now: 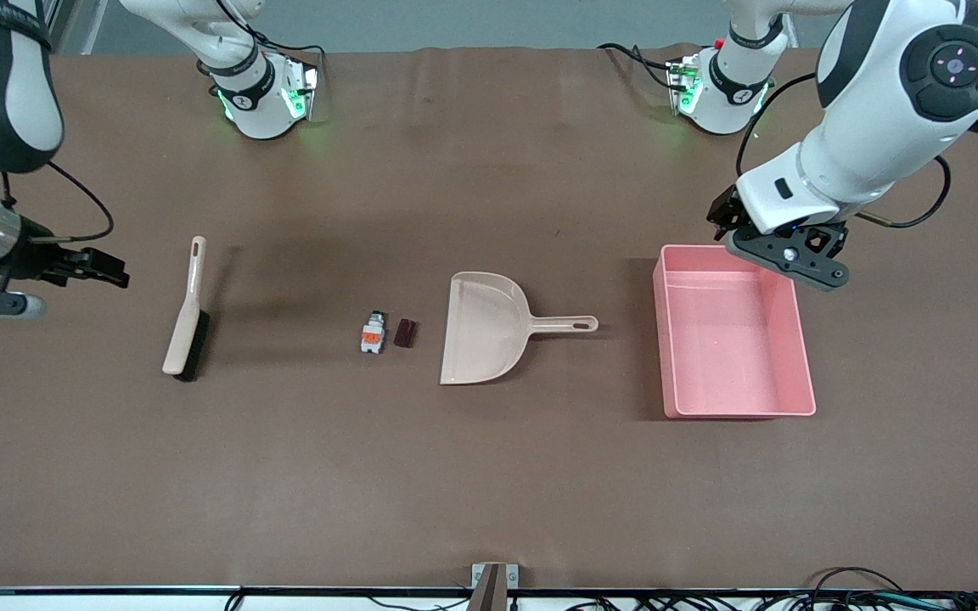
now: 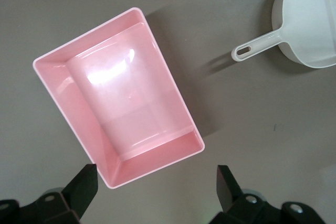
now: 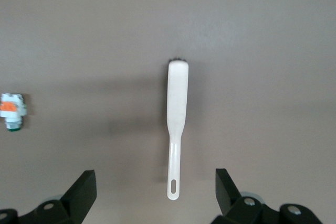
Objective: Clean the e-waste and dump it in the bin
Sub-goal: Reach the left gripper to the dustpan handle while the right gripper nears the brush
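Note:
I will move my right gripper to the brush next and close it on the narrow part of its handle [image 1: 194, 271] [image 3: 174, 165], between the hole in the handle and the bristles.
The e-waste lies mid-table: a white-grey component with orange markings [image 1: 373, 332] and a dark maroon chip [image 1: 405, 333] side by side, next to the open mouth of the beige dustpan [image 1: 482, 327]. The component also shows in the right wrist view [image 3: 12, 111]. The pink bin [image 1: 666, 339] stands toward the left arm's end and is empty. My left gripper [image 1: 782, 255] hangs open and empty over the bin's rim on the robots' side; the left wrist view shows the bin [image 2: 52, 87] below the left gripper [image 2: 156, 182]. My right gripper [image 1: 111, 270] is open and empty in the air near the brush.
A beige brush [image 1: 187, 316] with dark bristles lies toward the right arm's end; the right wrist view shows the brush [image 3: 177, 114] with its handle tip between my open fingers [image 3: 84, 187]. The dustpan's handle [image 2: 260, 44] points at the bin. Brown cloth covers the table [image 1: 489, 475].

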